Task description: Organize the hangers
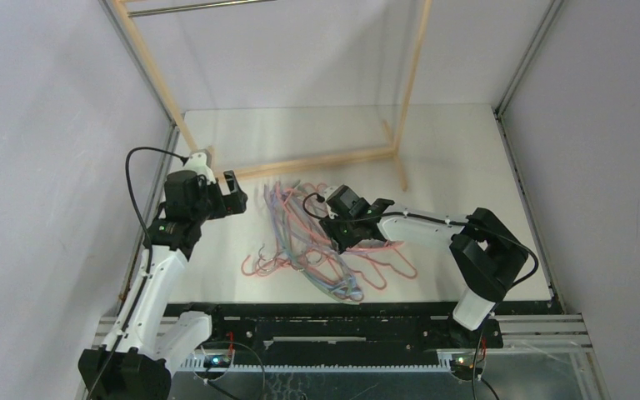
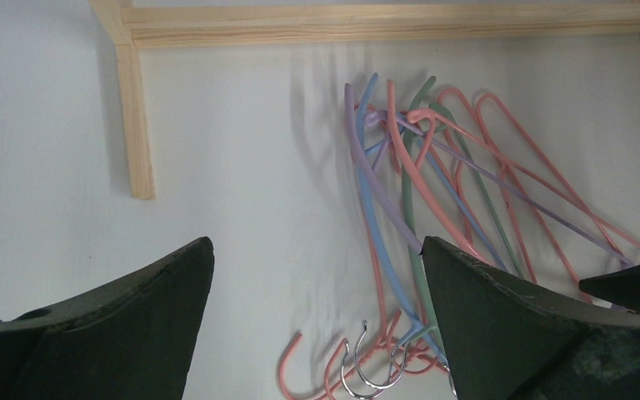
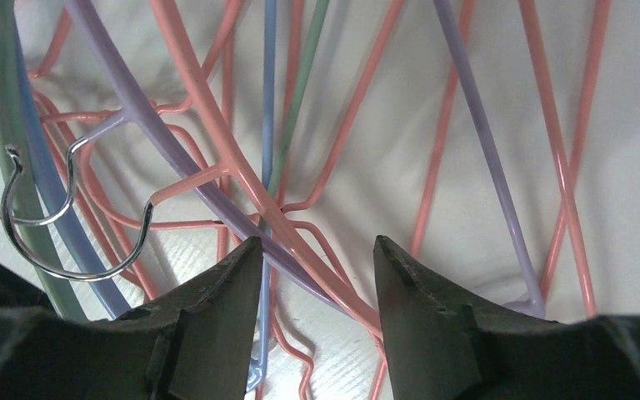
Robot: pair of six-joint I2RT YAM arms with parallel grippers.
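Observation:
The lavender hanger's bar crosses under the pink hanger's bar inside the robot's right fingers, so next the right gripper opens and pinches the pink hanger alone (image 3: 310, 254).
A tangled pile of hangers (image 1: 321, 246), mostly salmon-pink with blue, green and lavender ones, lies flat on the white table in front of the wooden rack. In the left wrist view the pile (image 2: 433, 183) fans out with several metal hooks (image 2: 367, 367) near the bottom. My left gripper (image 1: 232, 193) is open and empty, hovering left of the pile; it also shows in the left wrist view (image 2: 317, 250). My right gripper (image 1: 333, 218) is low over the pile's middle; in the right wrist view (image 3: 317, 250) it is open, its jaws straddling a pink and a lavender bar (image 3: 300, 267).
The wooden-framed rack (image 1: 300, 162) stands at the back, its base bars (image 2: 383, 25) on the table and a metal rail (image 1: 200, 8) high up. Aluminium posts and grey walls close in both sides. A black rail runs along the near edge.

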